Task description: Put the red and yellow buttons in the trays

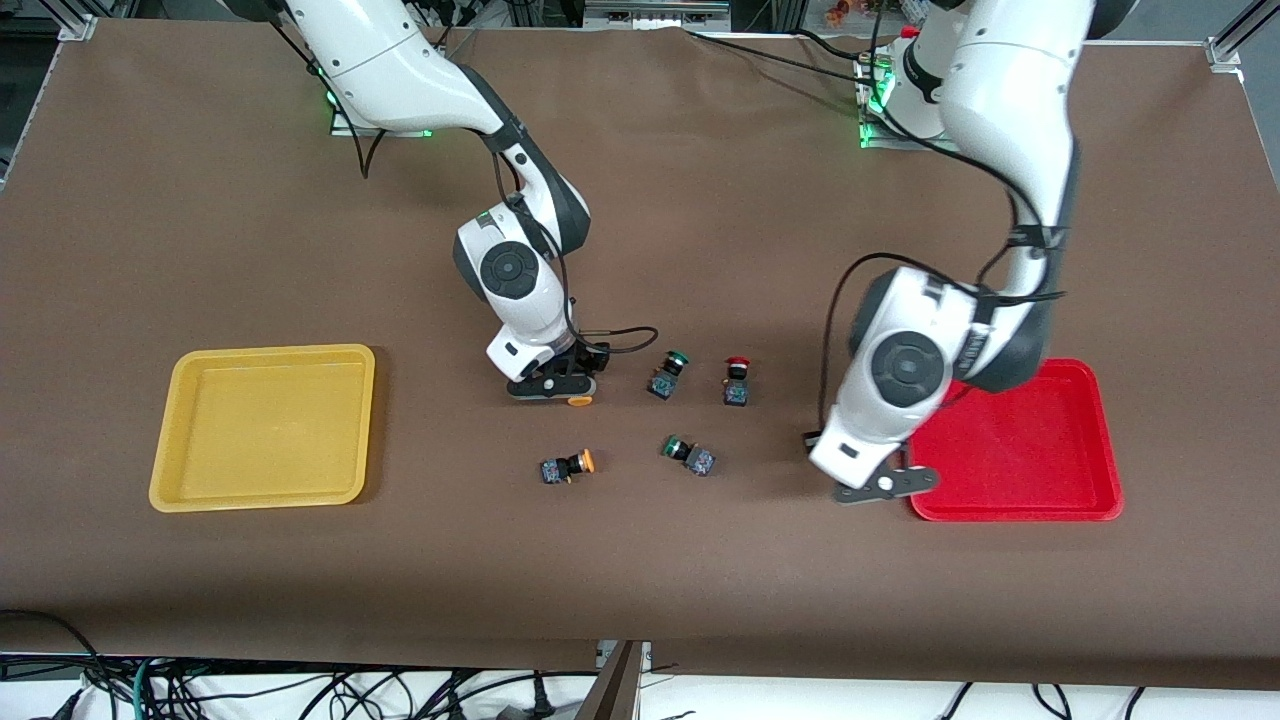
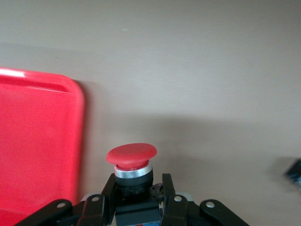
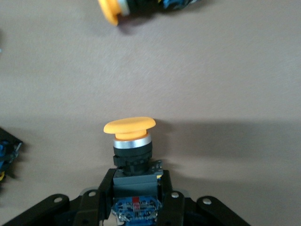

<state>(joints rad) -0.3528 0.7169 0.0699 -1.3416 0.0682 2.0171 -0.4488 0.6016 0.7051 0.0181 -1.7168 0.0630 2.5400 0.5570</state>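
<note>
Next, I let go of the red button with my left gripper inside the red tray (image 1: 991,460), toward its far corner that faces in to the middle of the table.
My left gripper (image 1: 885,487) is shut on a red button (image 2: 131,156), held up over the bare table just beside the red tray (image 1: 1020,440); the tray's rounded corner also shows in the left wrist view (image 2: 42,141). My right gripper (image 1: 556,385) is shut on the dark body of a yellow button (image 3: 129,127), held up above the table. A second yellow button (image 1: 568,466) lies on its side nearer the camera and also shows in the right wrist view (image 3: 117,7). A second red button (image 1: 737,380) lies on its side mid-table. The yellow tray (image 1: 265,425) holds nothing.
Two green-capped buttons lie mid-table, one (image 1: 668,373) beside the red button, the other (image 1: 690,455) nearer the camera. A dark object (image 3: 7,155) sits at the edge of the right wrist view. Brown mat covers the table.
</note>
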